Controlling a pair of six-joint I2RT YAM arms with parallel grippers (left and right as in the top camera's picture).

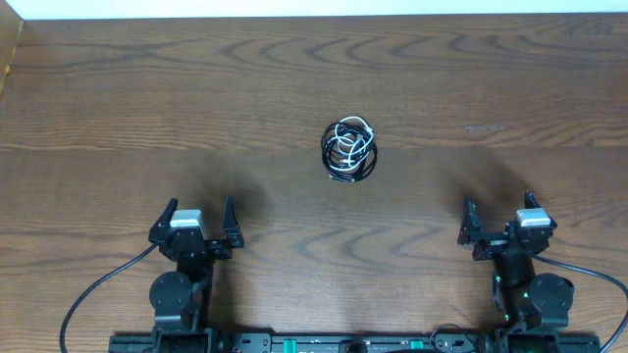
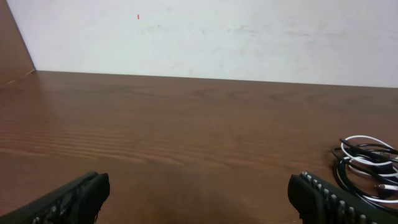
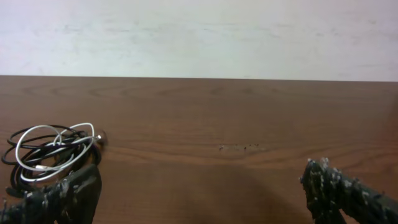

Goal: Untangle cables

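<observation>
The fingers of my right gripper should next go to the white cord's loop (image 1: 369, 138) (image 3: 92, 137) on the side of the tangle nearest that gripper and close there.
The cables (image 1: 349, 151) lie in one small coiled tangle of black and white cords at the middle of the wooden table. The tangle shows at the right edge of the left wrist view (image 2: 368, 167) and at the left of the right wrist view (image 3: 51, 154). My left gripper (image 1: 196, 222) is open and empty near the front left, well short of the tangle. My right gripper (image 1: 498, 218) is open and empty near the front right. Both sets of fingers show wide apart in the wrist views, the left gripper (image 2: 199, 196) and the right gripper (image 3: 202, 193).
The wooden table (image 1: 147, 98) runs back to a white wall (image 2: 217, 37). A small scuffed mark (image 1: 484, 128) sits right of the tangle. Thick black arm wires (image 1: 93, 294) trail at the front corners.
</observation>
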